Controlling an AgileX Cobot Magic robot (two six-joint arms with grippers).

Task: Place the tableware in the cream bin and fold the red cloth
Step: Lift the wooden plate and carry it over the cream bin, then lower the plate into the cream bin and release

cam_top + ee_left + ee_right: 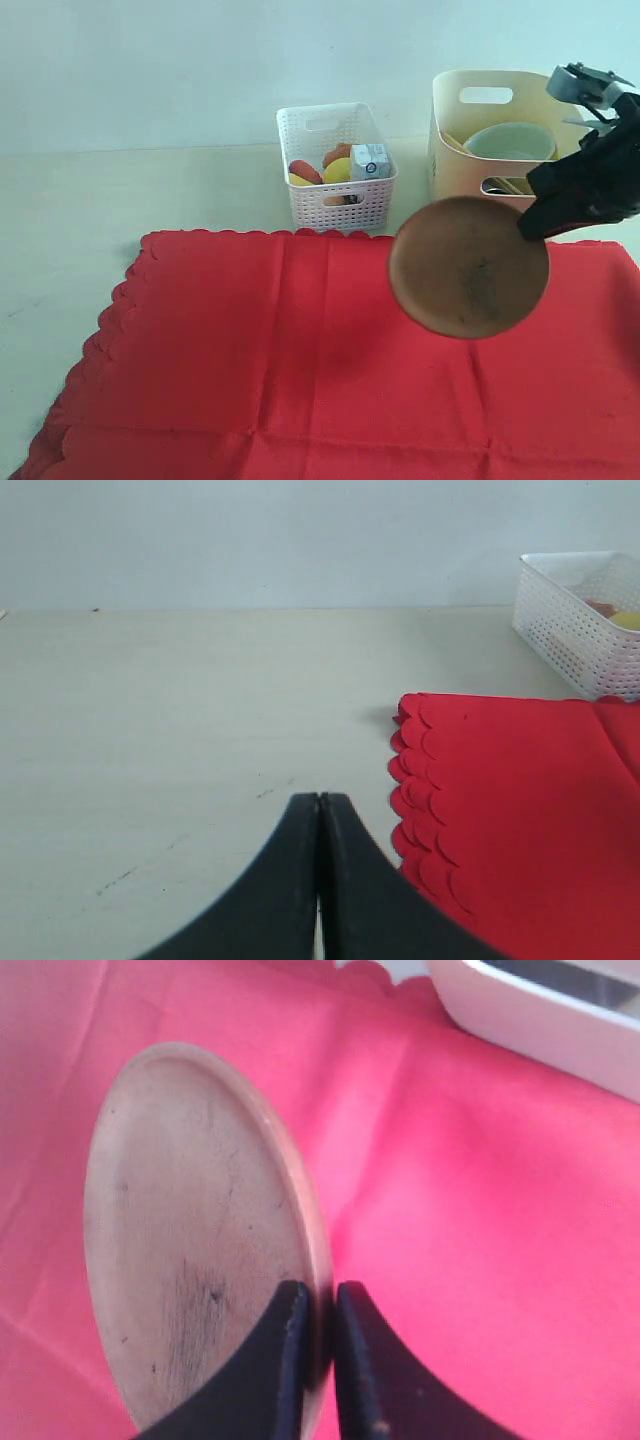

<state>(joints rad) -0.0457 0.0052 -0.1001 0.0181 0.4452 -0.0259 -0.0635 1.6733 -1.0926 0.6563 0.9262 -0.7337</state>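
Observation:
Next, my right gripper lets go of the terracotta-brown plate on top of the pale greenish-white bowl [492, 139] in the cream bin.
My right gripper [528, 215] [322, 1290] is shut on the rim of the round terracotta-brown plate [468, 267] [195, 1235], which hangs tilted in the air above the red cloth [300, 360] [480, 1210]. Behind it stands the cream bin [462, 160] [540, 1000], holding the pale greenish-white bowl [510, 142] and what look like wooden chopsticks [508, 185] seen through a handle cut-out. The cloth lies spread flat, with its scalloped edge [415, 780] beside my left gripper [320, 802], which is shut on nothing above the bare table. The left gripper is outside the exterior view.
A white lattice basket [335, 165] [580, 620] with food and a small carton [370, 162] stands behind the cloth, left of the bin. Pale tabletop [120, 200] [180, 730] extends to the left of the cloth, with a wall behind.

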